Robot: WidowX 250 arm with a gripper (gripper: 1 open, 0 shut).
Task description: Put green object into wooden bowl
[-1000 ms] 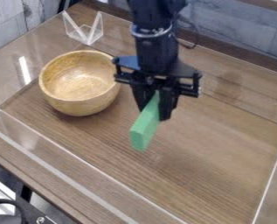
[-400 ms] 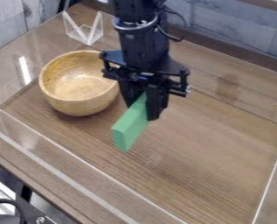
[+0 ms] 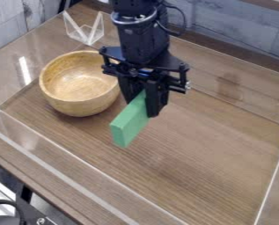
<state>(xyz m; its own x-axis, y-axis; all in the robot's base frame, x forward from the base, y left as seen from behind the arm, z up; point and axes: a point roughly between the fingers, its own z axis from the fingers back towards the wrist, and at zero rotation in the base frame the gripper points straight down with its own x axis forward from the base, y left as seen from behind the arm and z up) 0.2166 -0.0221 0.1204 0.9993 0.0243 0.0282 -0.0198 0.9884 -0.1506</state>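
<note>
I will release the green object with my gripper inside the wooden bowl [image 3: 71,79], toward the side of the bowl nearest the clear plastic wall.
My black gripper [image 3: 148,104] hangs pointing down over the middle of the table, shut on the upper end of the green object [image 3: 129,123]. That bright green bar slants down and to the left, its lower end free above the tabletop. The wooden bowl [image 3: 78,83] stands to the left of the gripper, round, light tan and with nothing inside. The bar's lower end is just right of the bowl's near side, apart from it.
The wooden tabletop [image 3: 212,132] is fenced by low clear plastic walls [image 3: 129,180] along its edges. A small clear wire-like stand [image 3: 83,29] sits at the back behind the bowl.
The gripper and the green bar have shifted left, toward the bowl, since the earliest frame. Between the middle frame and now the shift is very small.
</note>
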